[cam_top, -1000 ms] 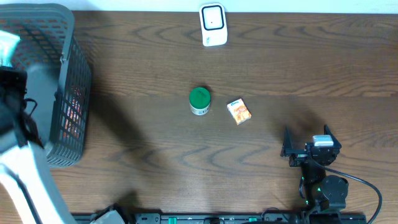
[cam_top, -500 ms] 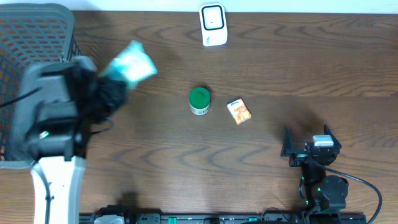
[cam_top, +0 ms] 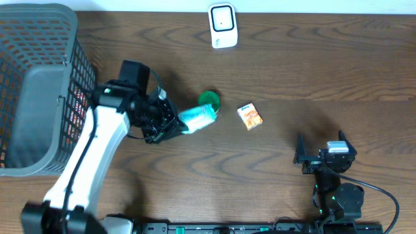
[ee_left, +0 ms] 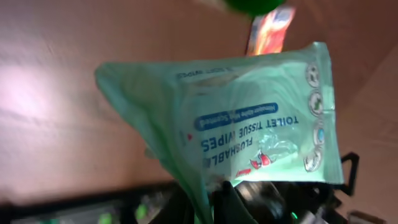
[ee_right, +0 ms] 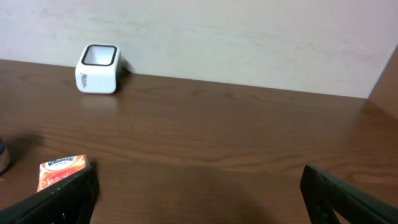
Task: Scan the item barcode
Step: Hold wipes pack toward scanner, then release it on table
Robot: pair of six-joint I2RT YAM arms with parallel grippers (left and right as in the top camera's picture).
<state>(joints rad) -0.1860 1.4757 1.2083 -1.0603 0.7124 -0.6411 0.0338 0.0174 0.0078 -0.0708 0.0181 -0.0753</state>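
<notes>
Next, I release the wipes pack with my left gripper on the bare table [cam_top: 223,166] before the green-lidded can.
My left gripper [cam_top: 170,125] is shut on one edge of the item, a pale green pack of flushable toilet tissue wipes [cam_top: 197,118]. It hangs above the table, just left of a green-lidded can [cam_top: 208,102]. In the left wrist view the pack [ee_left: 249,124] fills the frame with its printed face toward the camera, the fingers [ee_left: 208,196] pinching its lower edge. No barcode shows. The white scanner [cam_top: 222,26] stands at the table's far edge, also in the right wrist view [ee_right: 97,68]. My right gripper [cam_top: 322,146] rests open at the front right, nothing between its fingers [ee_right: 199,199].
A grey mesh basket [cam_top: 39,84] stands at the left end of the table. A small orange packet [cam_top: 249,116] lies right of the can, near my right gripper's left finger [ee_right: 62,172].
My left arm has swung from the basket out over the table, carrying the wipes pack right and down to beside the green can. The right arm has not moved.
</notes>
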